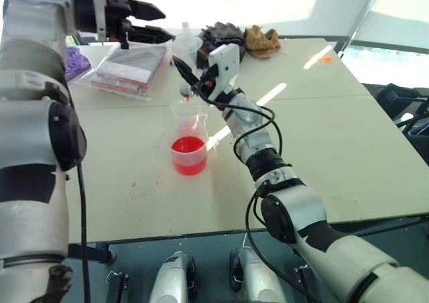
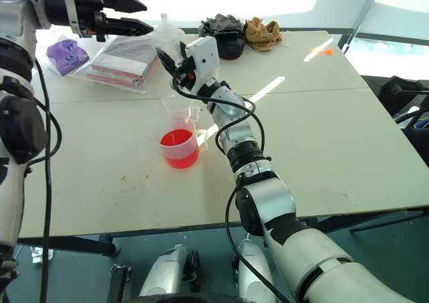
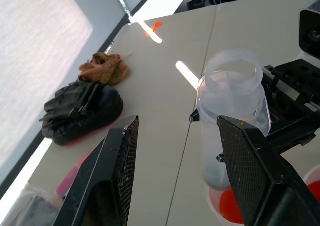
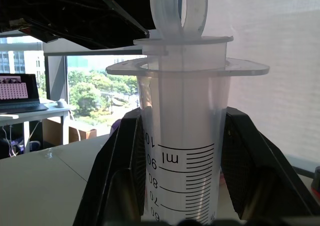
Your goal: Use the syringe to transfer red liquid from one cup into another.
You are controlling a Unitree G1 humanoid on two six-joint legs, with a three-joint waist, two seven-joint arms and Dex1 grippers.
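My right gripper has the clear syringe, upright above the taller cup's rim. It will let go of it on the bare table (image 1: 272,147) next to the short wide cup, near the light streak.
My right gripper (image 1: 182,66) is shut on the barrel of the clear syringe (image 4: 182,136), which it holds upright. The whitish plunger ring (image 4: 178,8) is on top. The syringe's small orange tip (image 1: 188,96) hangs just above the rim of the taller clear cup (image 1: 190,120). Right in front of that cup stands the short wide cup (image 1: 189,157), holding red liquid (image 1: 188,145). My left gripper (image 1: 146,20) is open at upper left, raised level with the syringe's top. Between its fingers (image 3: 117,161) the left wrist view shows the syringe (image 3: 232,106) a little way beyond the fingertips.
A clear bag with a flat packet (image 1: 127,68) and a purple item (image 1: 75,62) lie at the table's far left. Black gloves (image 1: 221,33) and a brown cloth (image 1: 261,40) lie along the far edge. A small orange piece (image 1: 325,59) lies at the far right.
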